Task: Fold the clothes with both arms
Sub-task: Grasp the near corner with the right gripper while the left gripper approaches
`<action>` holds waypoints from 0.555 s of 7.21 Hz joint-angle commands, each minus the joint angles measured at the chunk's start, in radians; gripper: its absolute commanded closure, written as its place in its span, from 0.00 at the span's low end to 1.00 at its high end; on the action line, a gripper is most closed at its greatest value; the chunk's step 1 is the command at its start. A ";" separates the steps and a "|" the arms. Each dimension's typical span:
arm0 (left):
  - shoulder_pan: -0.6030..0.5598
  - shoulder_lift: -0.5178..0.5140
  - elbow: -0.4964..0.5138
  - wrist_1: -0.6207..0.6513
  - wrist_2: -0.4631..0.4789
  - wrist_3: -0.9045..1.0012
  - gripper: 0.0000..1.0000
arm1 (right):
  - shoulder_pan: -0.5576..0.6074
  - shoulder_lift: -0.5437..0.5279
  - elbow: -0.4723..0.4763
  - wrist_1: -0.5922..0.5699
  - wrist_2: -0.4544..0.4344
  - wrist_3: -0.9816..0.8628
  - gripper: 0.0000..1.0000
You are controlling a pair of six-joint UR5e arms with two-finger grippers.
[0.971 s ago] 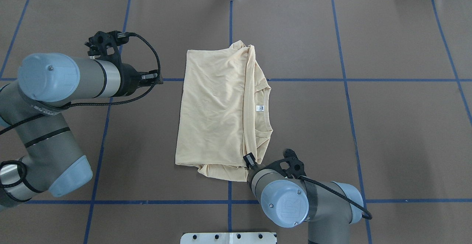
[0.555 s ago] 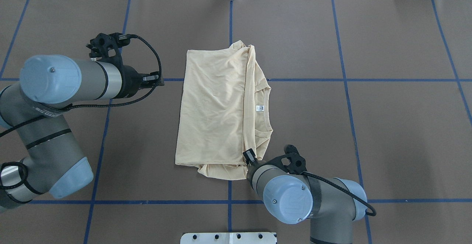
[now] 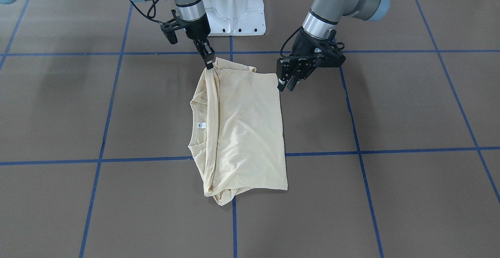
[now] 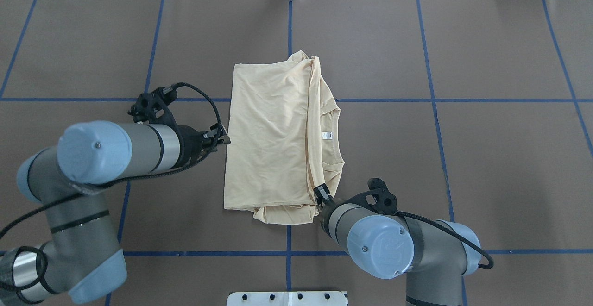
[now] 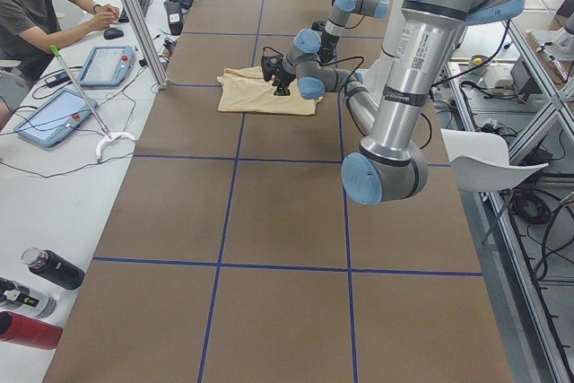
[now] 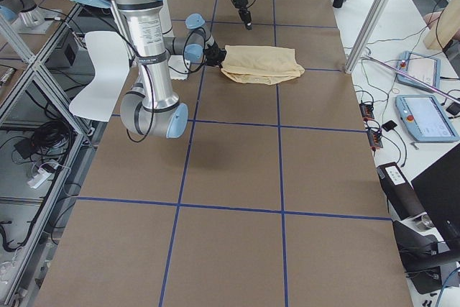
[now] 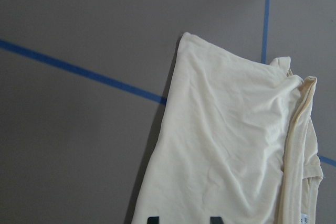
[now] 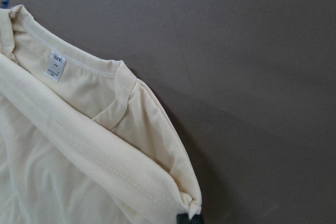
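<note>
I will close my left gripper on the free corner (image 3: 275,74) of the cream-yellow shirt, which is by the white pedestal base, across from my right gripper.
The pale cream-yellow shirt (image 4: 273,134) lies folded in a long rectangle at the table's middle, its white neck label (image 4: 326,135) face up by the collar. No print shows. My right gripper (image 4: 320,194) is shut on the shirt's near right corner. The front view (image 3: 209,62) shows the pinch, and bunched fabric meets a dark fingertip (image 8: 189,217) in the right wrist view. My left gripper (image 3: 287,84) hangs open beside the shirt's left edge, well above the table. Its two fingertips (image 7: 152,220) show apart over the cloth (image 7: 226,145).
The brown table cover (image 4: 463,158) carries a grid of blue tape lines. The white pedestal base (image 3: 234,8) stands at the robot's side of the table. A person (image 5: 45,6) sits at a side desk with tablets, and bottles (image 5: 36,284) lie there.
My left arm has swung toward the robot along the shirt's left edge and closer to the cloth. The right gripper has shifted slightly right, tugging the near corner with it.
</note>
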 commanded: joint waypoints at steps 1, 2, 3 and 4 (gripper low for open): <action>0.154 0.049 -0.046 0.039 0.088 -0.233 0.57 | 0.000 -0.009 0.009 0.000 0.001 0.001 1.00; 0.220 0.051 -0.044 0.076 0.145 -0.305 0.57 | 0.000 -0.009 0.012 0.000 0.001 0.001 1.00; 0.251 0.054 -0.036 0.099 0.174 -0.344 0.56 | -0.002 -0.009 0.012 0.000 0.001 0.001 1.00; 0.268 0.053 -0.021 0.102 0.174 -0.382 0.55 | -0.002 -0.009 0.011 0.000 0.001 0.001 1.00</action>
